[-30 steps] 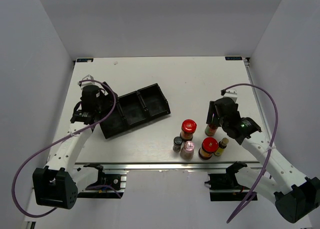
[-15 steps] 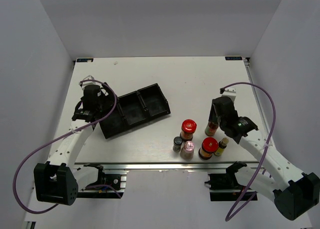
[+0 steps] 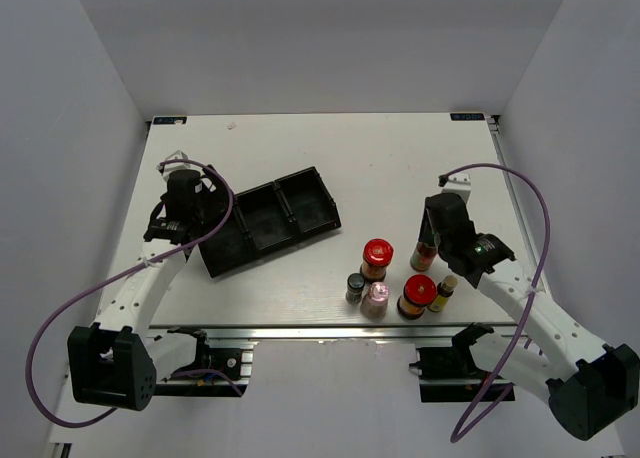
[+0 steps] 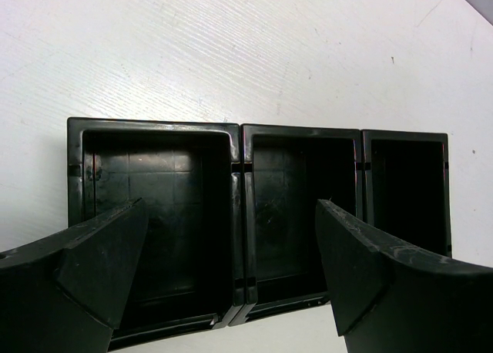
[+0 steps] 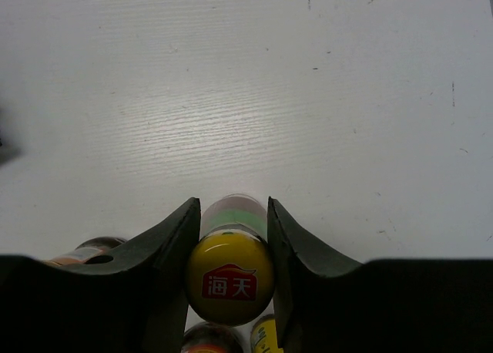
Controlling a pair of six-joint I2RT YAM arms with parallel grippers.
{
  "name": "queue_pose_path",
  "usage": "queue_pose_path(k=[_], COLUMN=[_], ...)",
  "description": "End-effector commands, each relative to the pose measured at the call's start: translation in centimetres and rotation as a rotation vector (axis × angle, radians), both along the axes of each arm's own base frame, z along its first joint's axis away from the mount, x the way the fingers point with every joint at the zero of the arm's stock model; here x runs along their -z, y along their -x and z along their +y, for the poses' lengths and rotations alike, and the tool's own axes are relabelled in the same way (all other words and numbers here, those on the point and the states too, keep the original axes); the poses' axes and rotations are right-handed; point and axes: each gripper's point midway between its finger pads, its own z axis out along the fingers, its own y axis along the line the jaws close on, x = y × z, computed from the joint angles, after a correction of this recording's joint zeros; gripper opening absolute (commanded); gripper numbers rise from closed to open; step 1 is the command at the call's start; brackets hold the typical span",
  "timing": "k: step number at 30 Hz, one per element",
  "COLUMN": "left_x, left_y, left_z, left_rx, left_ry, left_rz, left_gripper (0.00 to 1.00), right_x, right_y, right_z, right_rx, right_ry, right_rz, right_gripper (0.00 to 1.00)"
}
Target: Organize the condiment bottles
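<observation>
My right gripper needs to set the slim yellow-capped bottle at the back of the black tray's compartment (image 3: 302,198) nearest the jars.
Six condiment bottles stand near the table's front right. One slim yellow-capped bottle (image 3: 424,255) (image 5: 229,280) stands upright between the fingers of my right gripper (image 3: 428,244) (image 5: 231,214), which is shut on it just below the cap. Close by stand a red-lidded jar (image 3: 376,258), a second red-lidded jar (image 3: 417,294), a dark-capped jar (image 3: 355,286), a pink-capped jar (image 3: 376,298) and another yellow-capped bottle (image 3: 443,292) (image 5: 266,336). My left gripper (image 3: 190,226) (image 4: 231,206) hangs open over the left end of the black tray (image 3: 270,221) (image 4: 243,176), holding nothing.
The tray lies at an angle left of centre, and its three compartments hold nothing. The table's front edge (image 3: 330,325) runs just below the bottle cluster. Bare white tabletop (image 5: 254,83) lies beyond the held bottle.
My right gripper's jaws have come together on the yellow-capped bottle. The left gripper shifted slightly over the tray and then stayed open and still.
</observation>
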Motion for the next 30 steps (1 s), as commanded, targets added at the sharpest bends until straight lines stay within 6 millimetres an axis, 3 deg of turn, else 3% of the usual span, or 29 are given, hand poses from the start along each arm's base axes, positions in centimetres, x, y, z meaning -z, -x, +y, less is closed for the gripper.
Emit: queue_pose_path(k=[1,7,8,9,11,13,14,15,20,22,23,24,25,26,27,28,30], left_x=[-2.4,-2.4,-2.5,-2.5,-2.4,-2.6,-2.6,-2.7,-2.7,-3.0,-3.2,-3.1,-3.1,-3.1,-3.1,-3.1,-3.0], left_y=[-0.4,-0.3,-0.4,-0.4,-0.4,-0.4,-0.4,-0.4,-0.6,-0.7,-0.8,-0.9,-0.9,-0.9,-0.9,-0.9,-0.8], left_z=[0.1,0.2,0.1,0.0,0.0,0.2,0.3,0.4,0.8,0.8,0.8,0.8,0.8,0.8,0.8,0.7,0.9], left_rx=[-0.002,-0.008,-0.008,-0.002,-0.003,-0.013,-0.021,-0.023,-0.05,-0.053,-0.054,-0.053,-0.052,-0.052,-0.051,-0.049,-0.055], left_ry=[-0.002,-0.003,0.001,0.005,0.003,-0.004,-0.002,-0.002,-0.007,-0.011,-0.01,-0.011,-0.01,-0.01,-0.009,-0.01,-0.014], left_rz=[-0.057,-0.058,-0.063,-0.064,-0.058,-0.059,-0.059,-0.064,-0.061,-0.064,-0.067,-0.064,-0.064,-0.064,-0.065,-0.064,-0.061], left_gripper=[0.98,0.98,0.98,0.98,0.98,0.98,0.98,0.98,0.98,0.98,0.98,0.98,0.98,0.98,0.98,0.98,0.98], right_x=[-4.7,-11.8,-13.8,-14.2,-17.2,-17.6,-19.5,-18.8,-21.5,-22.0,-21.0,-22.4,-22.3,-20.7,-20.6,-21.7,-20.1], right_y=[-2.0,-5.3,-5.9,-6.6,-7.7,-8.6,-8.9,-9.5,-10.9,-11.5,-12.1,-12.4,-12.9,-13.6,-13.8,-14.1,-14.6], right_z=[0.5,3.4,3.6,4.3,5.7,8.8,10.0,11.9,19.1,20.8,22.3,23.1,23.7,24.9,25.5,26.1,27.8], right_rx=[0.0,-0.115,-0.116,-0.136,-0.197,-0.322,-0.364,-0.429,-0.64,-0.674,-0.695,-0.703,-0.708,-0.721,-0.729,-0.734,-0.761], right_ry=[-0.023,-0.061,-0.065,-0.064,-0.086,-0.121,-0.141,-0.142,-0.17,-0.165,-0.154,-0.159,-0.156,-0.146,-0.148,-0.157,-0.153], right_rz=[-0.138,-0.304,-0.347,-0.352,-0.418,-0.408,-0.437,-0.411,-0.45,-0.461,-0.439,-0.468,-0.466,-0.432,-0.425,-0.445,-0.409], right_gripper=[0.1,0.05,0.04,0.04,0.03,0.01,0.01,0.01,0.0,0.01,0.0,0.0,0.0,0.0,0.0,0.0,0.0])
